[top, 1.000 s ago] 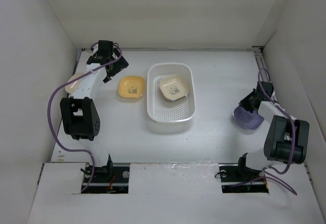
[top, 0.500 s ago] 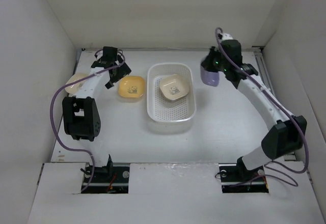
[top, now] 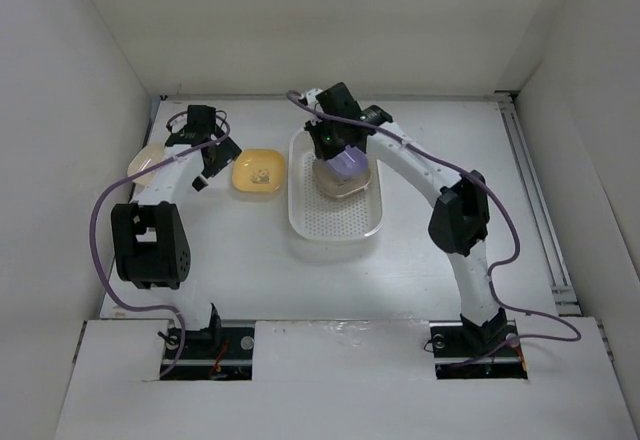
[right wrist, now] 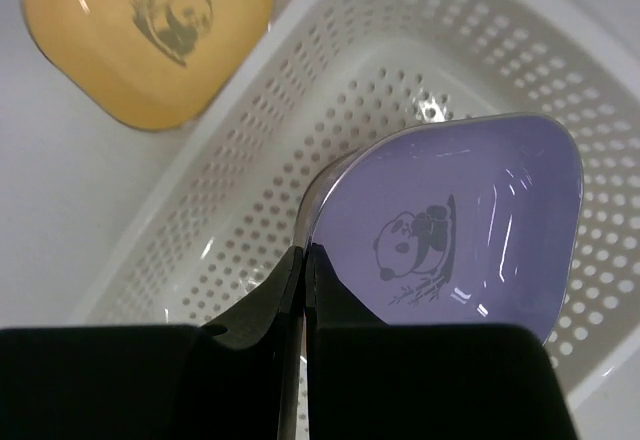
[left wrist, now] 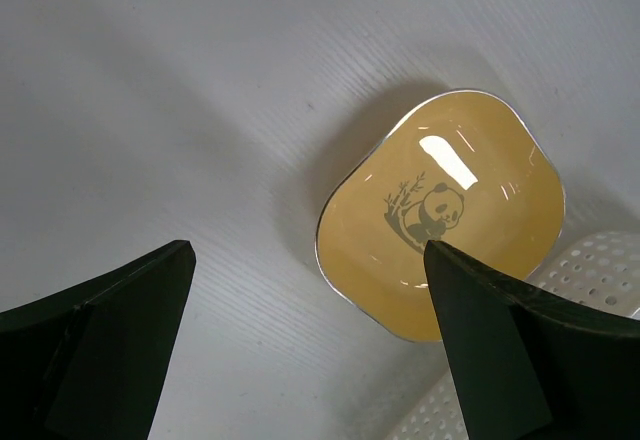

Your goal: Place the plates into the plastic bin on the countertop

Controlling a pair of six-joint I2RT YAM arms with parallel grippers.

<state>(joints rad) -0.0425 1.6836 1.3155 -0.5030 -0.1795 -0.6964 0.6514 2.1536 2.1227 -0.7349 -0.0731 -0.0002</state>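
Observation:
The yellow plate's near corner has a side facing away from the white plastic bin. Next, my left gripper closes on the yellow plate's rim (top: 234, 184) (left wrist: 319, 250) there.
My right gripper (top: 338, 150) is shut on the rim of a lavender plate (right wrist: 455, 222) with a panda picture and holds it over the white plastic bin (top: 300, 215). A cream plate (top: 335, 182) lies in the bin, partly hidden under the lavender one (top: 349, 161). A yellow panda plate (top: 257, 172) lies on the countertop (top: 440, 160) left of the bin; it also shows in the left wrist view (left wrist: 445, 215) and the right wrist view (right wrist: 150, 30). My left gripper (top: 207, 165) is open, just left of the yellow plate. A cream plate (top: 145, 160) lies at the far left, partly hidden by the left arm.
White walls enclose the countertop on three sides. The bin's perforated bottom (right wrist: 330, 120) shows under the lavender plate. A rail (top: 535, 200) runs along the right edge. The arm bases stand at the near edge.
My right arm has swung from the back right to over the bin, carrying the lavender plate. My left gripper has shifted slightly left and nearer, beside the yellow plate.

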